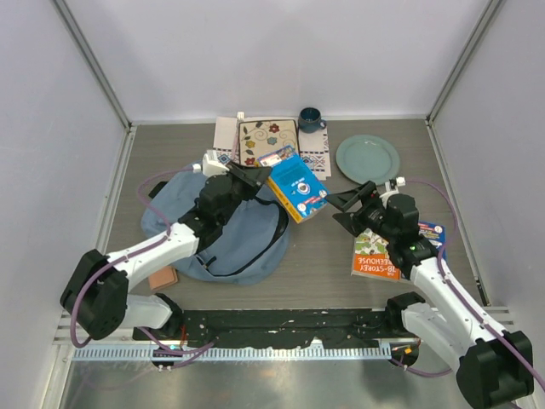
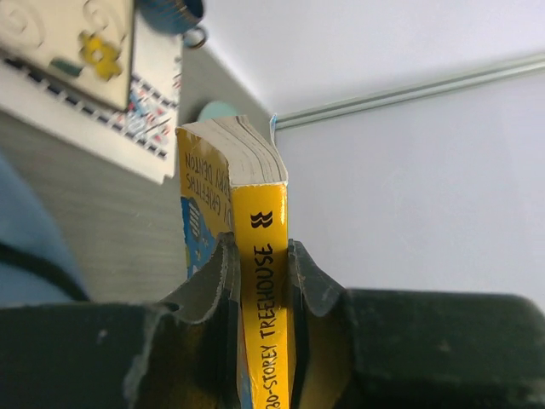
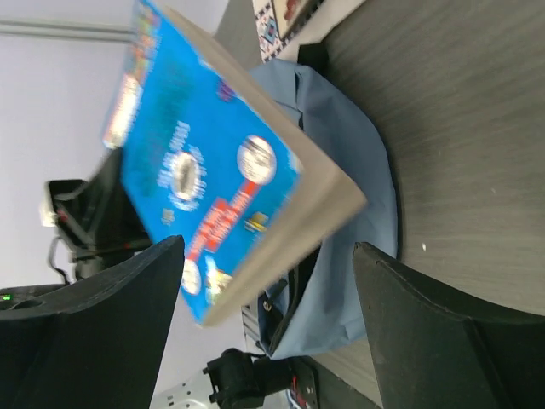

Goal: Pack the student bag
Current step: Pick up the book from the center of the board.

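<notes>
The blue book's free corner (image 1: 324,198) (image 3: 342,198), opposite its yellow spine and farthest from my left gripper, will be gripped by my right gripper.
The light-blue student bag (image 1: 213,234) lies at centre left with its opening towards the right; it also shows in the right wrist view (image 3: 358,179). My left gripper (image 1: 255,177) is shut on a blue book with a yellow spine (image 1: 296,187) and holds it in the air above the bag's right edge. The left wrist view shows the fingers clamped on the yellow spine (image 2: 262,281). My right gripper (image 1: 351,209) is open and empty, just right of the held book (image 3: 204,162), above the table.
Two more books (image 1: 379,251) lie under my right arm. A green plate (image 1: 368,158), a dark blue mug (image 1: 310,118) and a patterned cloth mat (image 1: 268,141) sit at the back. A small brown block (image 1: 162,278) lies at the bag's near left.
</notes>
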`<state>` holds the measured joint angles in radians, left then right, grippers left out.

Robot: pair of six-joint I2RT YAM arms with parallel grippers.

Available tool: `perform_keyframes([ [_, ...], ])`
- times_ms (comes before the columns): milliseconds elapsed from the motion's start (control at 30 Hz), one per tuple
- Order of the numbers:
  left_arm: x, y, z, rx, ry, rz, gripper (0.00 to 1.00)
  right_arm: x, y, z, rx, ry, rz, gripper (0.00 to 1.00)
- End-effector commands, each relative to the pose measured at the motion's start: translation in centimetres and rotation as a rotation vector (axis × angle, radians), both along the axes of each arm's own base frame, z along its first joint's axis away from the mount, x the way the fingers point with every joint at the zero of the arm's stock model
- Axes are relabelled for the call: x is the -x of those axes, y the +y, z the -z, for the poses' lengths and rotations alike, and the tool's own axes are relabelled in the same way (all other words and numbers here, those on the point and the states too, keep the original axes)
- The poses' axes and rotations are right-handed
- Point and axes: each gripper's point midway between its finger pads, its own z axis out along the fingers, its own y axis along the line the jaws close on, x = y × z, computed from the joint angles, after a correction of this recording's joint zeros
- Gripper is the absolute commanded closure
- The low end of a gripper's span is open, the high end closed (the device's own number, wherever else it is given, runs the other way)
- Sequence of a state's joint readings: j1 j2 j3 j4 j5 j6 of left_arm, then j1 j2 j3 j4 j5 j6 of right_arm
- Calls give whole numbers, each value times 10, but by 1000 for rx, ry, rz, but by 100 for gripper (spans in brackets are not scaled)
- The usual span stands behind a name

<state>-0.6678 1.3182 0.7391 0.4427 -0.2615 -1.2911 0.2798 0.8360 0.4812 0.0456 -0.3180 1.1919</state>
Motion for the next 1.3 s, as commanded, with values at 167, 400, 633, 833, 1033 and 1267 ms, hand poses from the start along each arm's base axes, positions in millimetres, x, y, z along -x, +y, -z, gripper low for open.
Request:
perform_keyframes([
  [167, -5, -5, -103, 2, -278, 50, 100, 22, 23, -32, -311, 51, -118, 14],
  [400, -11, -10, -121, 1, -317, 53, 100, 23, 32, -37, -380, 167, -153, 13],
  [633, -13, -11, -121, 4, -314, 54, 100, 19, 28, -64, -433, 90, -124, 9],
  [833, -13, -9, -126, 12, -319, 44, 100, 7, 35, -56, -492, 193, -117, 9],
  [1033, -11, -10, -131, 43, -326, 53, 100, -7, 35, -63, -505, 155, -93, 9],
  [1267, -12, -13, -137, 65, -329, 59, 100, -8, 52, -53, -522, 198, -102, 9],
])
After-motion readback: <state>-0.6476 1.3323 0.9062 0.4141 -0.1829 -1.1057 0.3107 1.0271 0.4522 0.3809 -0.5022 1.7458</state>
